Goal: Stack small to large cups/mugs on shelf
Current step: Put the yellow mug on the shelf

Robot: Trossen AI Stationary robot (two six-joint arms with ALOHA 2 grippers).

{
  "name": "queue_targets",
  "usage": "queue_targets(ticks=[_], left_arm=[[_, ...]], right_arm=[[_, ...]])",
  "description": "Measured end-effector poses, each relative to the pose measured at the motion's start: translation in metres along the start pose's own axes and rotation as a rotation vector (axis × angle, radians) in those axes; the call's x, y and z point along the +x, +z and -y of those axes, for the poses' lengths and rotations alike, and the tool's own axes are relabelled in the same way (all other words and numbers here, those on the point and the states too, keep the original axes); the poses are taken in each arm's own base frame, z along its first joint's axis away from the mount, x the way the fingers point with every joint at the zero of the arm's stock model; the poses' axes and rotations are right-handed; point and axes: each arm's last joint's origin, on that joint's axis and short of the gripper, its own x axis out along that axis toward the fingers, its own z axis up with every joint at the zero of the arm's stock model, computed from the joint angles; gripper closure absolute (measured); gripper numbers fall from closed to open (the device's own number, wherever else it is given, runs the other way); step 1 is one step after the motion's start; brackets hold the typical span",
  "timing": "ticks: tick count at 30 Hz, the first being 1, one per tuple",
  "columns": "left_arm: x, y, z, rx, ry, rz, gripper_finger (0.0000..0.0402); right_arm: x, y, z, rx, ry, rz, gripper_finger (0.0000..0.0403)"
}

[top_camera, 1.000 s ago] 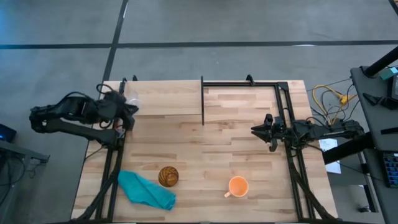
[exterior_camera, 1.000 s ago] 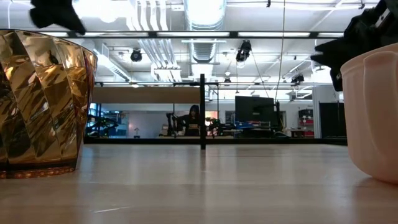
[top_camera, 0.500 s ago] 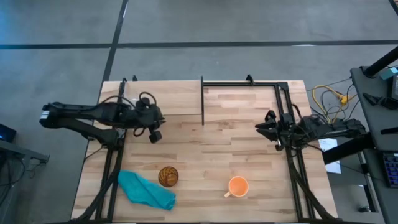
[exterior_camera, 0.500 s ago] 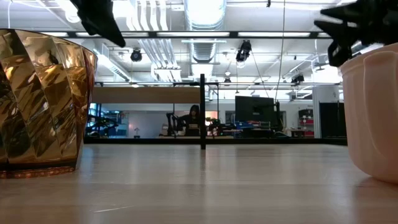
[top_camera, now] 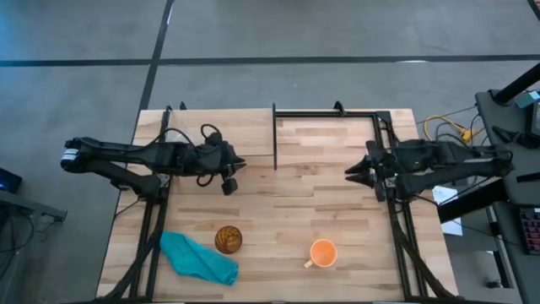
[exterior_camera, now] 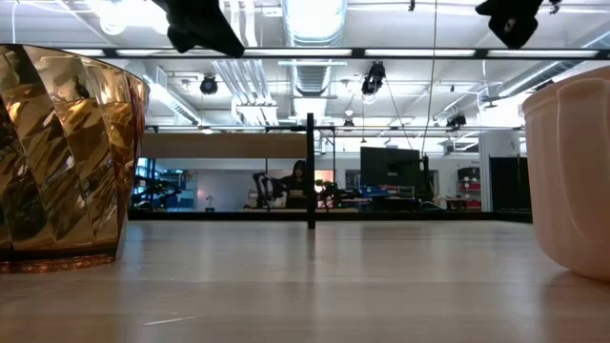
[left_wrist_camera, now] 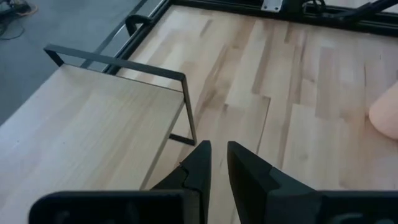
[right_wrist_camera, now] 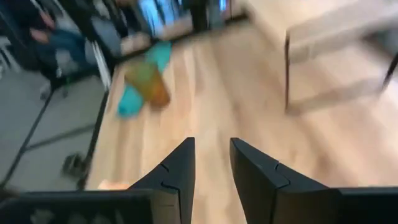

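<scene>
The orange mug is next; next my right gripper grips the mug's rim (top_camera: pixel 332 243), opposite its handle.
The amber-brown tumbler (top_camera: pixel 228 239) (exterior_camera: pixel 62 162) stands upright on its base near the table's near edge. The orange mug (top_camera: pixel 323 252) (exterior_camera: pixel 572 171) stands upright to its right, mouth up. The wood shelf (top_camera: pixel 221 133) (left_wrist_camera: pixel 87 130) sits at the far left, with its black divider (top_camera: pixel 274 135) on its right end. I cannot make out the clear cup in any view. My left gripper (top_camera: pixel 228 179) (left_wrist_camera: pixel 217 163) hovers partly open at the shelf's near edge, close to the divider. My right gripper (top_camera: pixel 354 173) (right_wrist_camera: pixel 211 163) hangs in the air over the table's right side, open by a narrow gap.
A crumpled teal cloth (top_camera: pixel 198 257) lies left of the tumbler at the near-left corner. A black frame (top_camera: pixel 384 143) borders the table's far right part. Bare wood lies between the two grippers. People sit in the room beyond the table.
My left gripper has travelled from the shelf's left end toward the table's right, along the shelf's near edge, ending close to the divider. My right gripper has risen, staying over the same spot. The tumbler, mug and cloth have not moved.
</scene>
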Motion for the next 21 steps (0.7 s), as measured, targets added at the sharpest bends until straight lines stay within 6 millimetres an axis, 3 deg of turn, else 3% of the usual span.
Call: queue_targets(ticks=[5,10,16,21], left_arm=[[0.000,-0.001,0.000,0.001,-0.001,-0.003,0.0363],[-0.003,0.000,-0.001,0.019,-0.003,0.010,0.0363],[-0.003,0.000,-0.001,0.031,-0.003,0.011,0.0363],[-0.005,0.001,-0.001,0.041,-0.006,0.015,0.0363]], right_arm=[[0.017,0.021,-0.013,0.200,-0.002,-0.280,0.0307],[0.048,0.032,-0.025,0.257,0.118,-0.500,0.0307],[0.090,0.033,-0.033,0.334,0.136,-0.672,0.0310],[0.118,0.020,-0.042,0.439,0.066,-0.787,0.0316]])
